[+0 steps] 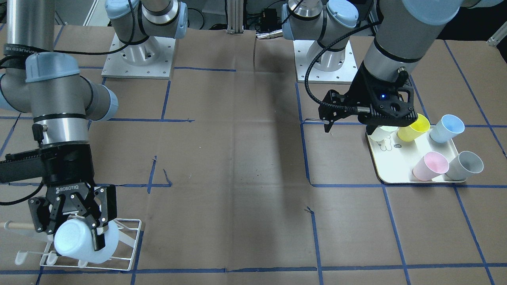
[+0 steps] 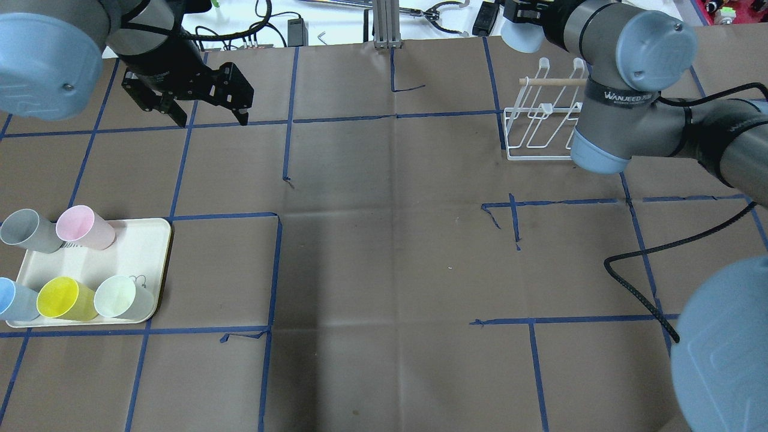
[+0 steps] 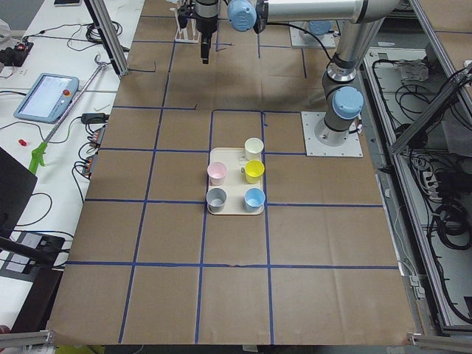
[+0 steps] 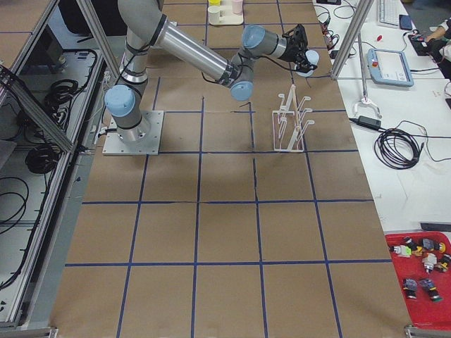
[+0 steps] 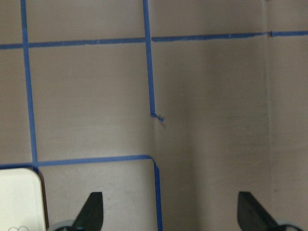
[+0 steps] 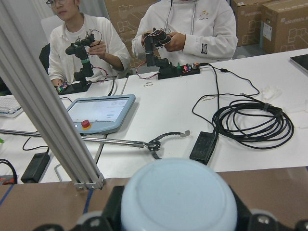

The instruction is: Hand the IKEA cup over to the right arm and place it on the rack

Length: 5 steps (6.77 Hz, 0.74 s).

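Observation:
I will use my right gripper to set the IKEA cup down on the white rack's front peg [image 1: 99, 259] farthest from the wooden dowel.
The IKEA cup [image 1: 75, 239] is pale blue-white and lies tilted, base toward the front camera, inside my right gripper [image 1: 71, 227], which is shut on it. It hangs over the white wire rack [image 1: 132, 245] close to the wooden dowel [image 1: 18, 226]; whether it touches a peg is hidden. The overhead view has that cup [image 2: 521, 37] at the far end of the rack [image 2: 537, 129]. Its round base [image 6: 178, 199] fills the bottom middle of the right wrist view. My left gripper [image 1: 350, 127] is open and empty above bare table beyond the cream tray [image 1: 390, 174], fingertips [image 5: 94, 207] wide apart.
On the tray [image 2: 144, 240] lie several cups: grey, pink [image 2: 84, 227], blue, yellow [image 2: 60, 298] and pale green. Two people sit at a white bench with a teach pendant [image 6: 98, 111] and coiled cables beyond the table's far edge. An aluminium post [image 6: 43, 106] stands there.

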Available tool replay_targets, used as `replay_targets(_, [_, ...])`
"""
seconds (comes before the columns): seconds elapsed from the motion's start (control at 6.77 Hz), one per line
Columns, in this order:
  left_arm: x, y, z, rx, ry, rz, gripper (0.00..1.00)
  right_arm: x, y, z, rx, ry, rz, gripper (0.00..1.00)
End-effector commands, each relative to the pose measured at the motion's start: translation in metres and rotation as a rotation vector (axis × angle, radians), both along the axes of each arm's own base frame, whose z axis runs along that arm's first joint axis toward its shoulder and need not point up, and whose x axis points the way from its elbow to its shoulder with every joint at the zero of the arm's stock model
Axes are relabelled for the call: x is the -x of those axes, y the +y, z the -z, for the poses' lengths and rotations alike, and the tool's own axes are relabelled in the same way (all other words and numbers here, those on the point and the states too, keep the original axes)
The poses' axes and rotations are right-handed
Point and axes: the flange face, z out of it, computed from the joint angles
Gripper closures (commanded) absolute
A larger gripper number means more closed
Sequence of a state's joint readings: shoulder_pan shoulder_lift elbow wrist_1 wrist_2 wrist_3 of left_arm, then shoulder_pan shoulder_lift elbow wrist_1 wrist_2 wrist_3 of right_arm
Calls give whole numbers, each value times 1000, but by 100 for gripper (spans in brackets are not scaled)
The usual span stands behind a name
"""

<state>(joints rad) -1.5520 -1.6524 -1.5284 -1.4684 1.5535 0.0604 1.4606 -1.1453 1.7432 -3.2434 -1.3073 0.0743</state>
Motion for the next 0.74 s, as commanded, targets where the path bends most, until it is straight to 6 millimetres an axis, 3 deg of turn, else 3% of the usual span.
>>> replay_targets(0.0, [1,9,-8,6,-5,-1,2,47,-30,26,-14,60,26,91])
replay_targets(0.15, [1,9,-8,10,-5,-1,2,61,-34,33,-20,77,32,91])
replay_targets(0.59, [3,15,-15,23,-4,4,2,58,-35,53,-53,95,24,90])
